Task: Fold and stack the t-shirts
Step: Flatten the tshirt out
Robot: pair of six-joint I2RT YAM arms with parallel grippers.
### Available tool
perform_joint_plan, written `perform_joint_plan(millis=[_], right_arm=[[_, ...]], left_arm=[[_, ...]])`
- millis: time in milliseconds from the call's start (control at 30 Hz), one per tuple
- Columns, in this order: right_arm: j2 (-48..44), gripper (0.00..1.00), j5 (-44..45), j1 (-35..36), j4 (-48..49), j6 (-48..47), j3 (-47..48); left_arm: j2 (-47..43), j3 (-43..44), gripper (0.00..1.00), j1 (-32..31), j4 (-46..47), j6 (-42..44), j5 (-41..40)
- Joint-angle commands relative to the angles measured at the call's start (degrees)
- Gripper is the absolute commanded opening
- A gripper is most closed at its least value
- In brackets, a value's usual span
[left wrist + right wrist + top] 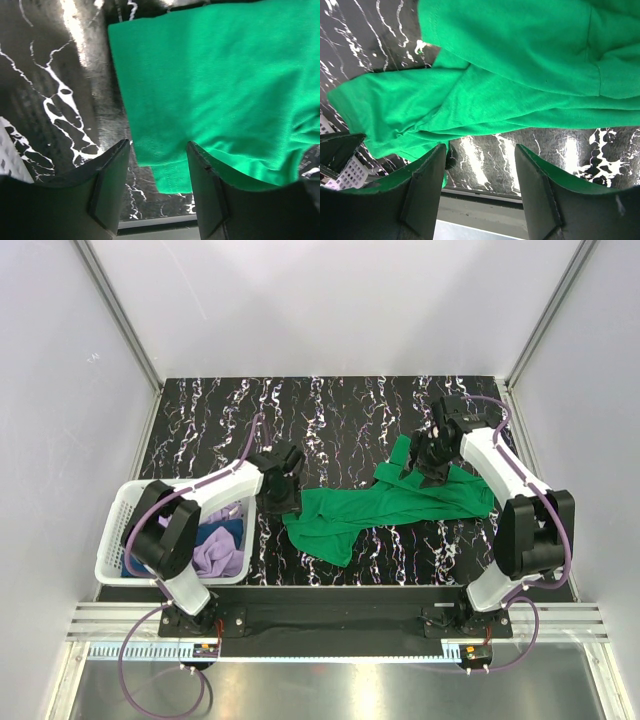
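Next, my right gripper grips the far edge [368, 488] [426, 72] of the green t-shirt near its middle, just beside the corner of the folded-over flap.
The bright green t-shirt [380, 508] lies crumpled in a long band across the middle of the marbled table. My left gripper [283, 502] hangs over its left end. In the left wrist view the left gripper [157, 144] is open, with a hemmed corner of the green t-shirt [210, 75] between its fingers [112, 185], not pinched. My right gripper [430, 472] hovers over the shirt's right end. In the right wrist view the right gripper [480, 147] is open over bare table, just off the edge of the green t-shirt [510, 60]. The lilac t-shirt [218, 552] and the dark blue t-shirt [228, 530] lie in the basket.
A white lattice basket [112, 530] stands at the near left of the table beside the left arm, and a corner of the basket [350, 172] shows in the right wrist view. The black marbled table [330, 410] stretches behind the shirt to the white back wall.
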Motion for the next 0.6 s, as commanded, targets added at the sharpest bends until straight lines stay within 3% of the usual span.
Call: perform_joint_plan(millis=[0, 200, 333, 433, 567], right_arm=[[-1.87, 0.64, -1.65, -0.02, 1.4, -1.0, -1.1], [0.41, 0.64, -2.62, -0.02, 1.76, -1.0, 0.3], [1.12, 0.64, -2.45, -0.02, 1.32, -1.26, 2.14], [1.82, 0.64, -2.45, -0.02, 1.4, -1.35, 2.85], [4.01, 0.64, -2.27, 0.15, 0.97, -1.0, 4.61]], left_arm=[[-1.3, -1.17, 0.56, 0.06, 1.75, -0.52, -2.54], [-0.6, -2.58, 0.57, 0.06, 3.33, -0.7, -0.61], [-0.07, -1.0, 0.51, -0.03, 3.16, 0.01, -0.43], [-0.86, -0.73, 0.42, 0.06, 3.07, -0.25, 0.01], [-2.36, -1.09, 0.18, 0.06, 2.98, 0.01, 0.27]])
